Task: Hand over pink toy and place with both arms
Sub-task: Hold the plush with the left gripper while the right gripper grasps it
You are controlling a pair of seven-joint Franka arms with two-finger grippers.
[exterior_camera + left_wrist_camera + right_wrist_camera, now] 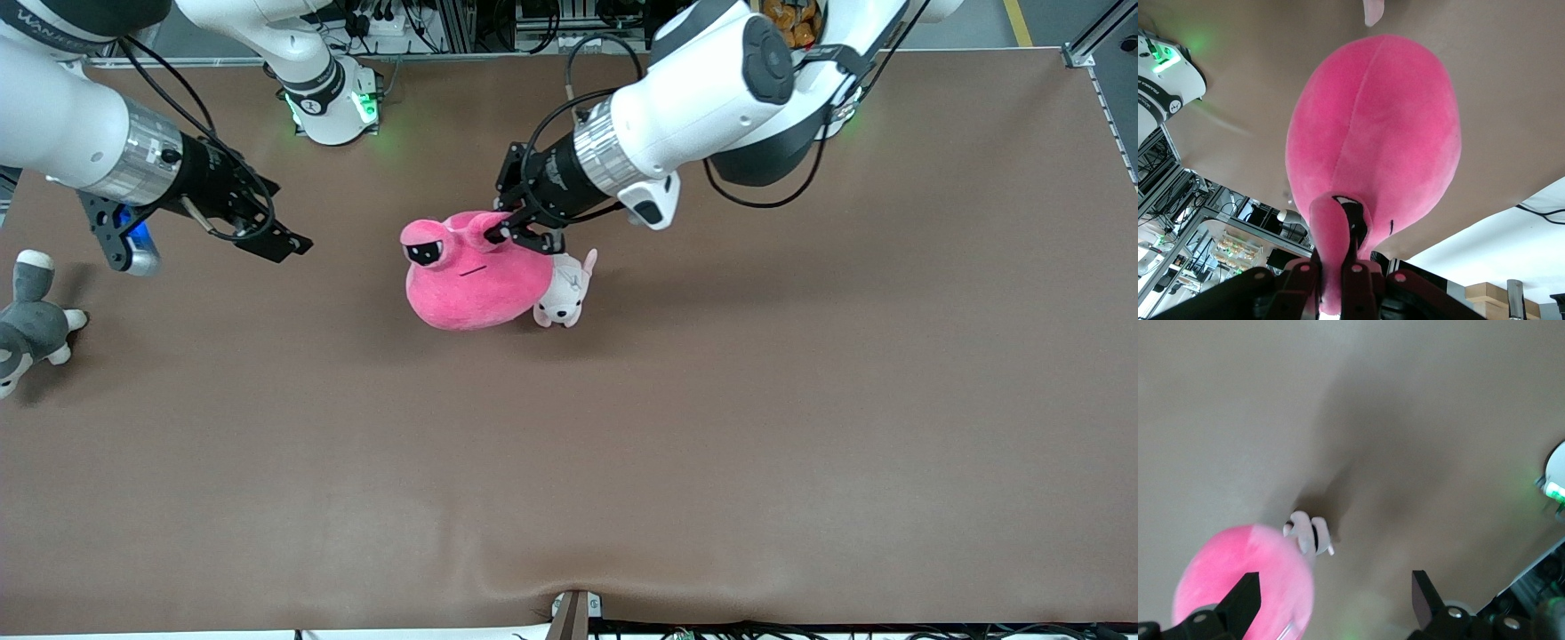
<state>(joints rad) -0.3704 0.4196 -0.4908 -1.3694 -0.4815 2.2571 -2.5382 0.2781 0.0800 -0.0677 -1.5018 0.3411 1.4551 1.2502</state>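
The pink toy has a free eye stalk (424,244) beside the stalk that my left gripper pinches, and my right gripper needs to close on that free one next.
The pink toy (467,280) is a round hot-pink plush with half-lidded black eyes, over the middle of the table. My left gripper (511,233) is shut on one of its stubby protrusions. In the left wrist view the pink toy (1375,140) hangs from the left gripper (1336,273), which pinches the stalk tightly. My right gripper (283,240) hovers open and holds nothing, over the table toward the right arm's end, apart from the toy. In the right wrist view the right gripper (1335,587) stands wide open, with the pink toy (1248,580) beside one finger.
A small pale pink-and-white puppy plush (564,293) lies on the brown table (711,427), partly under the pink toy. A grey-and-white plush animal (31,324) lies at the right arm's end of the table.
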